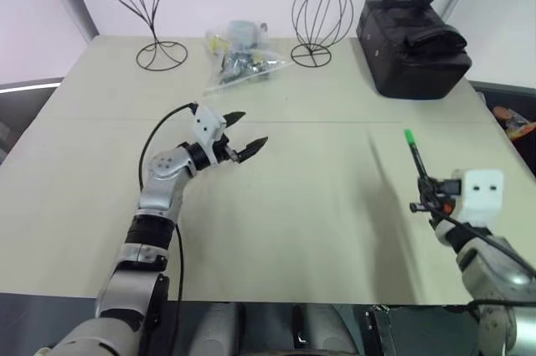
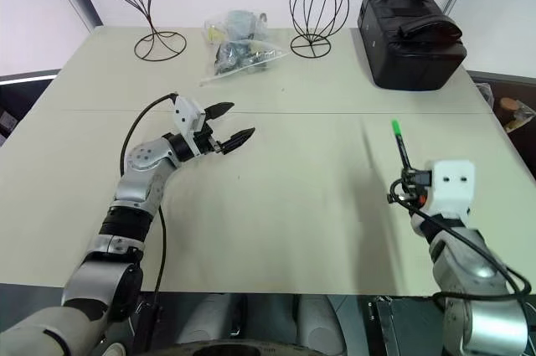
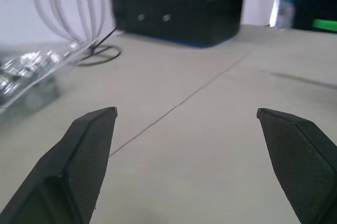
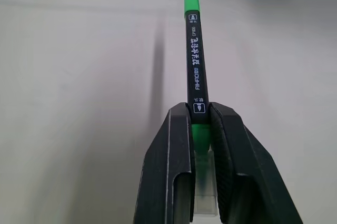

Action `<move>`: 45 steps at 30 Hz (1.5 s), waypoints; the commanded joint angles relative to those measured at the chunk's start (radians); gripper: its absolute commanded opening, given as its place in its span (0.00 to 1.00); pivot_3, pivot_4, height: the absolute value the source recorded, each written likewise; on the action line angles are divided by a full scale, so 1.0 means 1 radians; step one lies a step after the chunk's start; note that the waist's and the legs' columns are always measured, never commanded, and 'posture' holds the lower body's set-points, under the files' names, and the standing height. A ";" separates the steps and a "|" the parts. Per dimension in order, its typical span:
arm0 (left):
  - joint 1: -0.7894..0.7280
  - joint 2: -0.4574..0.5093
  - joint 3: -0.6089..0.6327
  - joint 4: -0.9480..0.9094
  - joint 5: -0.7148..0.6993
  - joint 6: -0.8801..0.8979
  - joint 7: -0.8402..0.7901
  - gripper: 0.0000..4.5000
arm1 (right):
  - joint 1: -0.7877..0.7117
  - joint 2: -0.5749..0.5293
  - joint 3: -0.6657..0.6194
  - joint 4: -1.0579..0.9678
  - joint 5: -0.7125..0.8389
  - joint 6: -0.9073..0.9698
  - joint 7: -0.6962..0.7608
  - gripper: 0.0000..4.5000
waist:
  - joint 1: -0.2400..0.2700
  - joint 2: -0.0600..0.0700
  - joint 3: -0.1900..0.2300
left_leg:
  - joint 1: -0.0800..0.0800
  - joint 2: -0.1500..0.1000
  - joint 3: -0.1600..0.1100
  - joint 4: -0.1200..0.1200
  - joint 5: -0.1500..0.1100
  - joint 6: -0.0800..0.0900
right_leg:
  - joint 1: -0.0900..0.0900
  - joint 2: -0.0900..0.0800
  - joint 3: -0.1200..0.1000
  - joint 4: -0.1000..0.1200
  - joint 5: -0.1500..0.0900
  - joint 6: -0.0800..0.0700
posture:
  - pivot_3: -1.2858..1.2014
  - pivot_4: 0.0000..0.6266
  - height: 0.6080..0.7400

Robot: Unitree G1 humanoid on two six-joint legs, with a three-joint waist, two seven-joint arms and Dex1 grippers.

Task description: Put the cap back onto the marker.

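My right gripper has the marker, now held above the table's surface. I will set it down on the pale table [image 1: 411,203] between the seam and the near edge.
My right gripper [image 1: 431,199] is shut on the marker [image 1: 420,167] at the right side of the table, above the surface. The thin black barrel [image 4: 196,60] rises up and away from the fingers, and its pale green end sits between them. The bright green cap [image 4: 191,0] sits on the far end of the barrel, in line with it. Over the middle left of the table my left gripper [image 1: 252,129] is open with nothing between its fingers [image 3: 89,155], well apart from the marker.
A black bag [image 1: 414,38] stands at the back right. Two wire stands [image 1: 155,4] [image 1: 321,12] and a clear plastic bag of small items [image 1: 239,59] are at the back. A seam crosses the pale table [image 1: 318,205].
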 commanded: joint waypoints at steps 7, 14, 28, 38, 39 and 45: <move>0.129 -0.014 -0.010 -0.251 0.049 0.167 0.203 0.99 | 0.182 0.130 0.115 -0.045 -0.096 -0.175 -0.088 0.00 | 0.001 0.001 0.000 | 0.002 0.000 0.001 -0.001 0.000 0.000 | 0.001 0.000 0.001 0.000 0.000 0.000 | 0.52 0.24 1.00; 0.140 -0.019 -0.027 -0.276 0.050 0.187 0.230 0.99 | 0.114 0.108 0.177 -0.021 -0.103 -0.199 -0.080 0.00 | 0.001 0.001 0.000 | 0.004 0.000 0.000 -0.006 0.001 -0.002 | 0.001 0.000 0.000 -0.001 0.000 0.000 | 0.52 0.24 1.00; 0.198 -0.007 -0.027 -0.381 0.005 0.225 0.206 0.99 | 0.138 0.084 0.168 0.157 -0.093 -0.315 -0.031 0.00 | 0.000 0.001 0.000 | 0.004 -0.001 0.001 -0.009 0.001 -0.002 | 0.000 -0.001 0.001 -0.002 0.000 0.000 | 0.52 0.24 1.00; 0.217 -0.008 -0.032 -0.399 0.010 0.227 0.206 1.00 | 0.154 0.080 0.149 0.166 -0.082 -0.335 -0.020 0.11 | 0.002 0.002 0.000 | 0.004 -0.001 0.001 -0.009 0.001 -0.002 | 0.000 -0.001 0.001 -0.002 0.000 0.000 | 0.52 0.24 1.00; 0.216 -0.008 -0.033 -0.396 0.010 0.226 0.205 1.00 | 0.154 0.082 0.146 0.164 -0.081 -0.334 -0.020 0.23 | 0.001 0.002 0.000 | 0.004 -0.001 0.001 -0.009 0.001 -0.002 | 0.000 -0.001 0.001 -0.002 0.000 0.000 | 0.52 0.24 1.00; 0.212 -0.006 -0.036 -0.377 0.010 0.212 0.189 1.00 | 0.177 0.069 0.128 0.112 -0.079 -0.316 -0.017 0.72 | 0.002 0.002 0.000 | 0.004 -0.001 0.001 -0.009 0.001 -0.002 | 0.000 -0.001 0.001 -0.003 0.000 0.000 | 0.52 0.24 1.00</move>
